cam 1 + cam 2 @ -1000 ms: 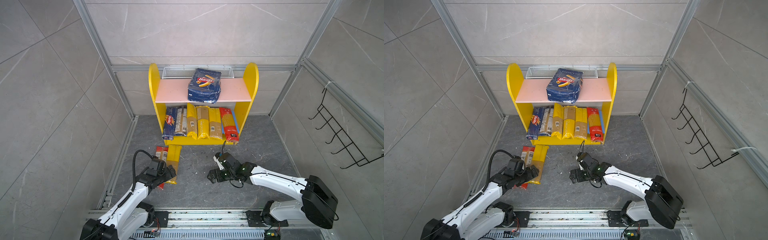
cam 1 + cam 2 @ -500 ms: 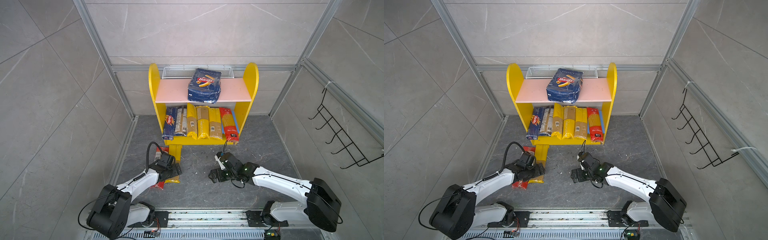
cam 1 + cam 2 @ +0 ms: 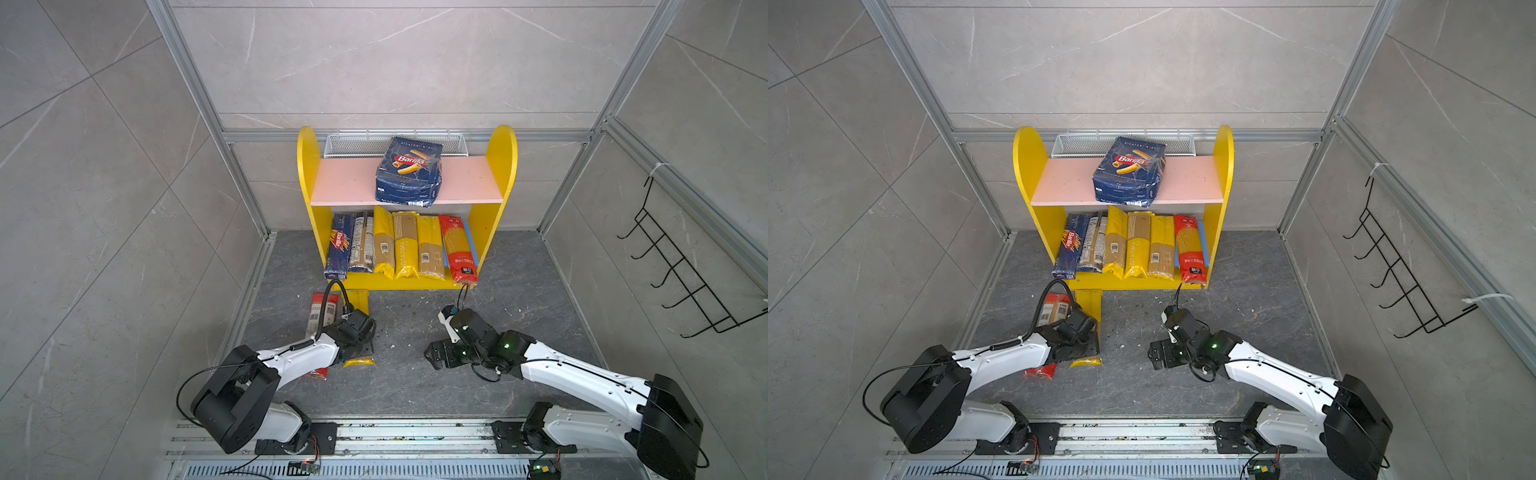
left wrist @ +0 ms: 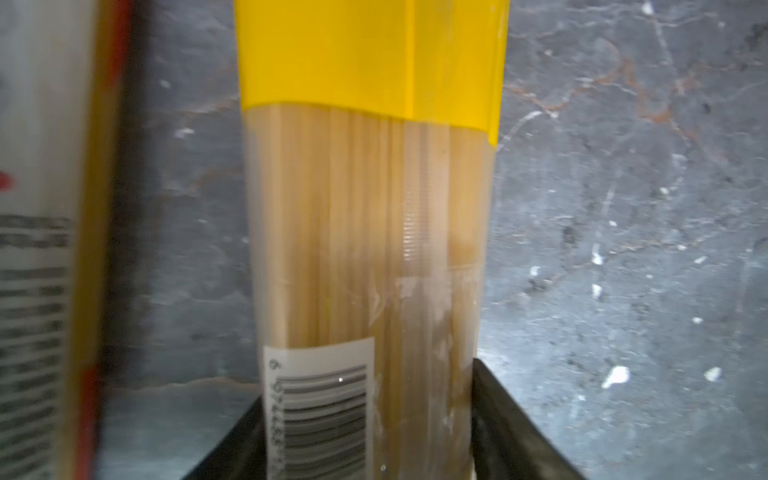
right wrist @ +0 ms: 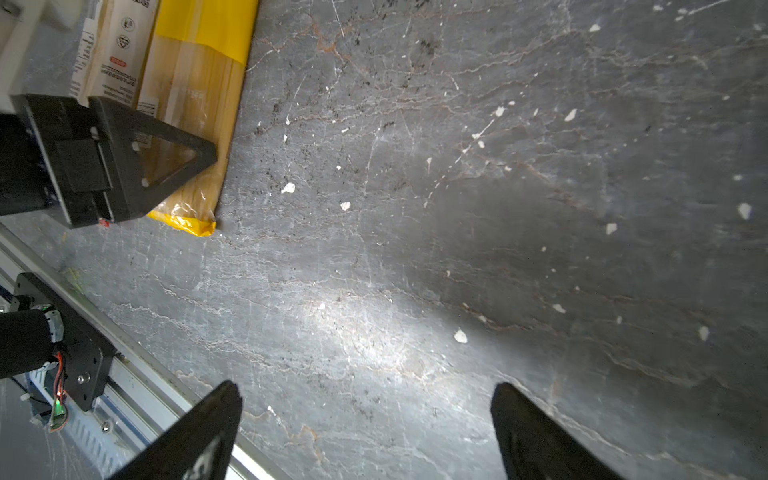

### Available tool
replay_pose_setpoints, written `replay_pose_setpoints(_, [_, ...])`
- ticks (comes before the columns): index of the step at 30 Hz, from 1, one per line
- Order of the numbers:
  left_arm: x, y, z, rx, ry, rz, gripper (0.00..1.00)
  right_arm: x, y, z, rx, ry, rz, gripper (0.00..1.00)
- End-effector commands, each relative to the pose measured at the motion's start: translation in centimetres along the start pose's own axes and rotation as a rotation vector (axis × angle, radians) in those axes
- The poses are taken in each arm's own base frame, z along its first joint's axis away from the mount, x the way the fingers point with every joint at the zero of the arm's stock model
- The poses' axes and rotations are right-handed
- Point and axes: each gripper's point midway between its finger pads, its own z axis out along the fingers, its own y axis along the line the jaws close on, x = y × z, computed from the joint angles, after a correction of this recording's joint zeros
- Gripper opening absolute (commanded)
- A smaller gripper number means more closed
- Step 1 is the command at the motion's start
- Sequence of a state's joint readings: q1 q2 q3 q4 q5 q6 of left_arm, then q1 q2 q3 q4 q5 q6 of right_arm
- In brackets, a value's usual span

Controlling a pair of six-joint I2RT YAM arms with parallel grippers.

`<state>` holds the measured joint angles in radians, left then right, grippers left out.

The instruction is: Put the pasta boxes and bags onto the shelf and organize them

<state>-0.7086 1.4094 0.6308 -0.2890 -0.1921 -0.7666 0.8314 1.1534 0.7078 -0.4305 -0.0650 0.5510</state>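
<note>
The robot's right gripper should next move to the yellow-ended spaghetti bag and close on the bag's clear middle [image 5: 212, 134], next to the bag's barcode.
The shelf [image 3: 345, 183] [image 3: 1059, 183] stands at the back. A wide dark-blue rigatoni pack [image 3: 409, 172] [image 3: 1129, 170] lies on its pink board. On the lower board a dark-blue spaghetti box [image 3: 340, 247] and several spaghetti bags [image 3: 405, 245] lie side by side. On the floor in front lie a yellow-ended spaghetti bag [image 3: 359, 361] [image 3: 1090, 305] [image 4: 365, 228] and, beside it, a red-ended bag [image 3: 322, 311] [image 3: 1054, 309]. My left gripper [image 3: 357, 336] [image 4: 368, 388] is shut on the yellow-ended bag, one jaw against each side. My right gripper [image 3: 436, 357] [image 5: 368, 388] hangs open over bare floor.
A black wire hook rack [image 3: 681, 270] hangs on the right wall. The arms' mounting rail [image 3: 374, 432] runs along the front edge. Grey walls close in the floor on both sides. White crumbs dot the dark floor [image 5: 457, 208].
My left gripper has moved right over the yellow-ended bag and its jaws have closed in against the bag's sides. The right arm has barely moved.
</note>
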Motion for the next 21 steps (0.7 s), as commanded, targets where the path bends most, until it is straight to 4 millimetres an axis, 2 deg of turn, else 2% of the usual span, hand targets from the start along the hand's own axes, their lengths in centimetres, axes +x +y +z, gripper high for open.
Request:
replay_pose_setpoints(1, [1.9, -1.4, 0.3, 0.014, 0.065, 0.034, 0.53, 1.3, -1.1, -0.7, 0.037, 0.012, 0.015, 0.96])
replay_pose_setpoints(5, [2.0, -3.8, 0.3, 0.054, 0.064, 0.066, 0.35, 2.2, -1.9, -1.7, 0.055, 0.004, 0.03, 0.96])
replay_pose_setpoints(8, [2.3, -5.8, 0.7, 0.088, 0.074, 0.086, 0.32, 2.8, -2.6, -2.2, 0.076, 0.004, 0.038, 0.96])
replay_pose_setpoints(17, [2.7, -11.9, 1.1, 0.205, 0.096, 0.121, 0.43, 3.9, -3.6, -2.7, 0.11, 0.014, 0.055, 0.95])
replay_pose_setpoints(21, [2.4, -13.9, 0.8, 0.267, 0.088, 0.119, 0.61, 3.9, -3.8, -2.9, 0.12, 0.01, 0.059, 0.96])
